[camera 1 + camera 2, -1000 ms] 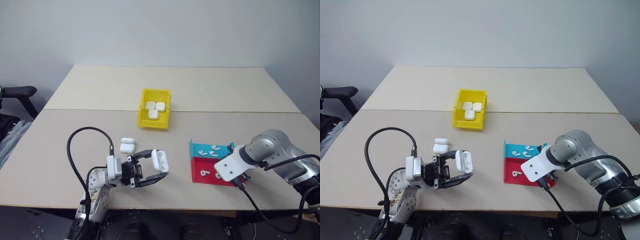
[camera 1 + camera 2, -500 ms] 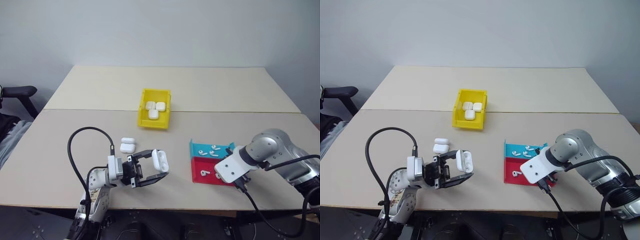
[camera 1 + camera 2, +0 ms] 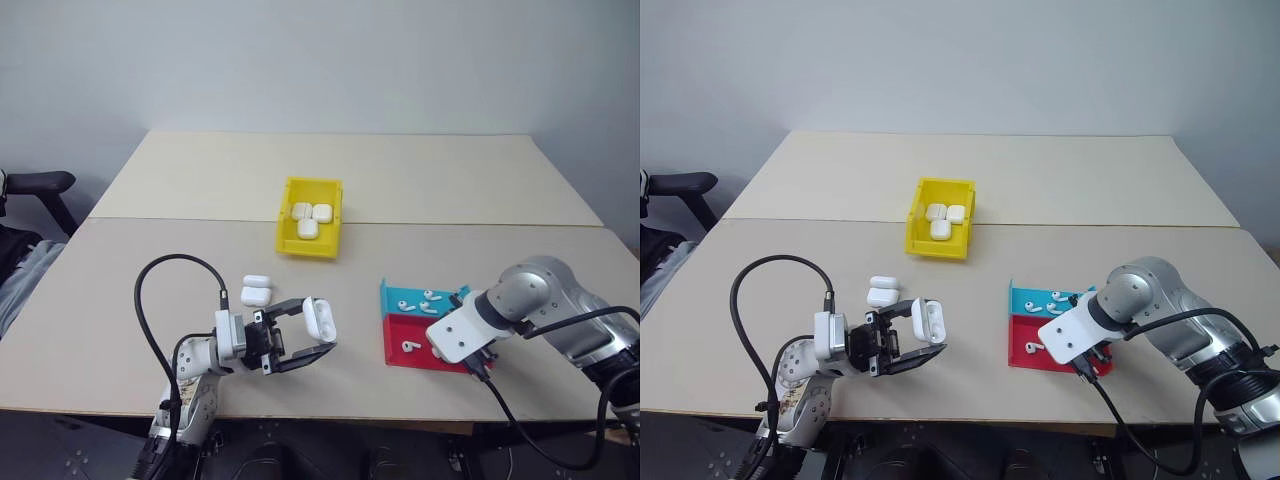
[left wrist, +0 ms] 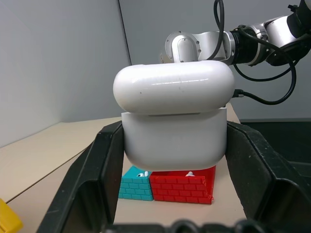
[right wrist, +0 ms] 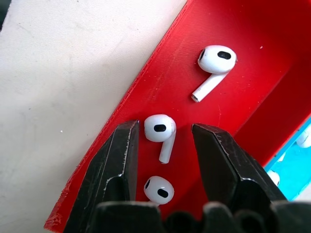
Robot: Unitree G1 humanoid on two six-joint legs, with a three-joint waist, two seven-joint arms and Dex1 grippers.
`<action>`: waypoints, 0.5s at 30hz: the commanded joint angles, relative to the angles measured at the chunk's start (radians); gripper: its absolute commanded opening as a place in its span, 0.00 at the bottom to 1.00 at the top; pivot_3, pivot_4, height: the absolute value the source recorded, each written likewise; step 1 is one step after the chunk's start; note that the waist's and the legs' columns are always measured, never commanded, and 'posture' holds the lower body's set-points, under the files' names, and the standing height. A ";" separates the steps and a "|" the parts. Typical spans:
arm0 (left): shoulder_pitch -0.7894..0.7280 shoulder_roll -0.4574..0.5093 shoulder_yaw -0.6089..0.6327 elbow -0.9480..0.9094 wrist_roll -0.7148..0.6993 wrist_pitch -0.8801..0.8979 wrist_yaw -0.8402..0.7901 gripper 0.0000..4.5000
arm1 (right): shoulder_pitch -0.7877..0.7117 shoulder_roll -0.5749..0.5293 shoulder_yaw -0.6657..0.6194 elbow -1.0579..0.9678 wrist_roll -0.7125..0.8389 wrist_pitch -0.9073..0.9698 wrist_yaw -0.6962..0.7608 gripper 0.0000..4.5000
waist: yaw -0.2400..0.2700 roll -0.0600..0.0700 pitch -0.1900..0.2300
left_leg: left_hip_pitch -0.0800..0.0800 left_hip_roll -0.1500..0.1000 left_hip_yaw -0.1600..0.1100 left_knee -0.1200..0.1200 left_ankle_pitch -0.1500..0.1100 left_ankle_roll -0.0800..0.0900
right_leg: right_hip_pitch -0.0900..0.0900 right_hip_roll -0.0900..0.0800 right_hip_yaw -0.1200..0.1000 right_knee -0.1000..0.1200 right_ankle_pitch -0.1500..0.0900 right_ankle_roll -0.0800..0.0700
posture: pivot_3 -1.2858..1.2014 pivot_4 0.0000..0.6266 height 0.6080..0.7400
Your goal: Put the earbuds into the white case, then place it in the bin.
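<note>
Another earbud crowds the one between my right gripper's fingers, so I need to lift clear of them and pick up the earbud lying alone (image 3: 410, 346) in the red tray.
My left gripper (image 3: 318, 332) is shut on a white case (image 3: 320, 318) and holds it well above the table's front left, lid up. The left wrist view shows the case (image 4: 172, 121) clamped between both black fingers (image 4: 97, 170). My right gripper (image 5: 163, 130) points down into the red tray (image 3: 398, 358) at the front right. It stands open, its fingers (image 5: 119, 155) on either side of one earbud (image 5: 159, 131) without touching it. Two more earbuds (image 5: 216, 60) lie in the same tray. The yellow bin (image 3: 288, 243) sits mid-table with three cases (image 3: 309, 216) inside.
A teal tray (image 3: 393, 297) with several earbuds (image 3: 426, 300) adjoins the red tray on its far side. Two spare cases (image 3: 255, 290) lie on the table just beyond my left gripper. A black chair arm (image 3: 35, 184) sticks in at the left edge.
</note>
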 commanded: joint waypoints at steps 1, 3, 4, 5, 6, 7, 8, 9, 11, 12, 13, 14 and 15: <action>0.006 0.006 -0.002 -0.032 0.004 -0.028 0.004 0.63 | -0.011 0.000 -0.009 -0.001 -0.001 -0.017 0.006 0.47 | 0.000 0.000 0.000 | 0.000 0.000 0.000 0.000 0.000 0.000 | 0.000 0.000 0.000 0.000 0.000 0.000 | 0.52 0.24 1.00; 0.007 0.007 -0.002 -0.033 0.003 -0.028 0.003 0.63 | -0.008 0.003 -0.011 -0.006 0.006 -0.012 0.007 0.47 | 0.000 0.000 0.000 | 0.000 0.000 0.000 0.000 0.000 0.000 | 0.000 0.000 0.000 0.000 0.000 0.000 | 0.52 0.24 1.00; 0.007 0.007 -0.003 -0.034 0.003 -0.029 0.002 0.63 | -0.007 0.002 -0.010 -0.004 -0.004 -0.023 0.000 0.47 | 0.000 0.000 0.000 | 0.000 0.000 0.000 0.000 0.000 0.000 | 0.000 0.000 0.000 0.000 0.000 0.000 | 0.52 0.24 1.00; 0.007 0.008 -0.003 -0.035 0.003 -0.029 0.003 0.63 | -0.007 0.001 -0.008 -0.001 -0.012 -0.033 -0.005 0.47 | 0.000 0.000 0.000 | 0.000 0.000 0.000 0.000 0.000 0.000 | 0.000 0.000 0.000 0.000 0.000 0.000 | 0.52 0.24 1.00; 0.007 0.009 -0.004 -0.038 0.004 -0.027 0.006 0.63 | -0.006 0.001 -0.008 0.003 -0.009 -0.035 -0.003 0.47 | 0.000 0.000 0.000 | 0.000 0.000 0.000 0.000 0.000 0.000 | 0.000 0.000 0.000 0.000 0.000 0.000 | 0.52 0.24 1.00; 0.007 0.009 -0.004 -0.042 0.005 -0.024 0.010 0.63 | -0.004 0.000 -0.008 0.005 -0.007 -0.039 -0.002 0.47 | 0.000 0.000 0.000 | 0.000 0.000 0.000 0.000 0.000 0.000 | 0.000 0.000 0.000 0.000 0.000 0.000 | 0.52 0.24 1.00; 0.006 0.009 -0.003 -0.045 0.005 -0.024 0.012 0.63 | -0.002 -0.001 -0.008 0.005 -0.001 -0.044 0.001 0.44 | 0.000 0.000 0.000 | 0.000 0.000 0.000 0.000 0.000 0.000 | 0.000 0.000 0.000 0.000 0.000 0.000 | 0.52 0.24 1.00; 0.005 0.010 -0.003 -0.046 0.005 -0.024 0.014 0.63 | -0.001 -0.002 -0.008 0.006 0.003 -0.048 0.004 0.39 | 0.000 0.000 0.000 | 0.000 0.000 0.000 0.000 0.000 0.000 | 0.000 0.000 0.000 0.000 0.000 0.000 | 0.52 0.24 1.00; 0.006 0.012 -0.002 -0.047 0.004 -0.023 0.016 0.63 | 0.001 0.000 -0.011 0.001 0.008 -0.046 0.001 0.30 | 0.000 0.000 0.000 | 0.000 0.000 0.000 0.000 0.000 0.000 | 0.000 0.000 0.000 0.000 0.000 0.000 | 0.52 0.24 1.00; 0.006 0.014 -0.002 -0.047 0.004 -0.022 0.016 0.63 | 0.000 0.003 -0.012 0.000 0.006 -0.043 -0.004 0.22 | 0.000 0.000 0.000 | 0.000 0.000 0.000 0.000 0.000 0.000 | 0.000 0.000 0.000 0.000 0.000 0.000 | 0.52 0.24 1.00; 0.006 0.015 -0.001 -0.047 0.005 -0.021 0.017 0.63 | -0.002 0.004 -0.010 0.003 0.000 -0.050 -0.008 0.22 | 0.000 0.000 0.000 | 0.000 0.000 0.000 0.000 0.000 0.000 | 0.000 0.000 0.000 0.000 0.000 0.000 | 0.52 0.24 1.00; 0.006 0.016 -0.002 -0.047 0.005 -0.021 0.018 0.63 | -0.004 0.004 -0.007 0.005 -0.004 -0.055 -0.010 0.22 | 0.000 0.000 0.000 | 0.000 0.000 0.000 0.000 0.000 0.000 | 0.000 0.000 0.000 0.000 0.000 0.000 | 0.52 0.24 1.00; 0.007 0.017 -0.002 -0.050 0.006 -0.020 0.021 0.63 | -0.005 0.005 -0.006 0.008 -0.003 -0.055 -0.008 0.22 | 0.000 0.000 0.000 | 0.000 0.000 0.000 0.000 0.000 0.000 | 0.000 0.000 0.000 0.000 0.000 0.000 | 0.52 0.24 1.00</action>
